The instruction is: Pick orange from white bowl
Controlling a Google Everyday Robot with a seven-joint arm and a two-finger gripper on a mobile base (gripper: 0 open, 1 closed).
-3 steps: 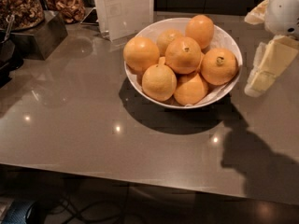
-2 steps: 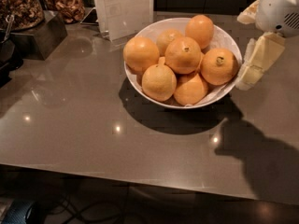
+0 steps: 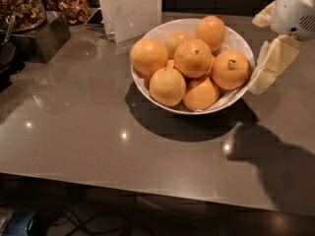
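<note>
The orange with the plain skin on the right is against the white bowl's rim nearest my gripper. My gripper needs to close around the middle of the orange [image 3: 232, 69].
The white bowl [image 3: 147, 87] stands at the middle of the grey counter and holds several oranges. The orange [image 3: 230, 70] with the large dark stem scar lies at the bowl's right side, against the rim. An orange with a smaller stem dot [image 3: 193, 58] sits in the middle, and a paler one [image 3: 167, 86] is at the front. My gripper [image 3: 263, 43] is at the right edge of the view, just outside the bowl's right rim and beside the orange. It is open and empty, and its near cream finger [image 3: 272, 65] hangs down next to the rim.
A clear sign holder [image 3: 130, 9] stands just behind the bowl on the left. Containers of nuts and dried snacks [image 3: 29, 18] stand at the back left on a dark box. The counter's front edge [image 3: 123, 183] runs along the bottom.
My gripper has moved left, closer to the bowl's right rim. The oranges and the bowl have not moved.
</note>
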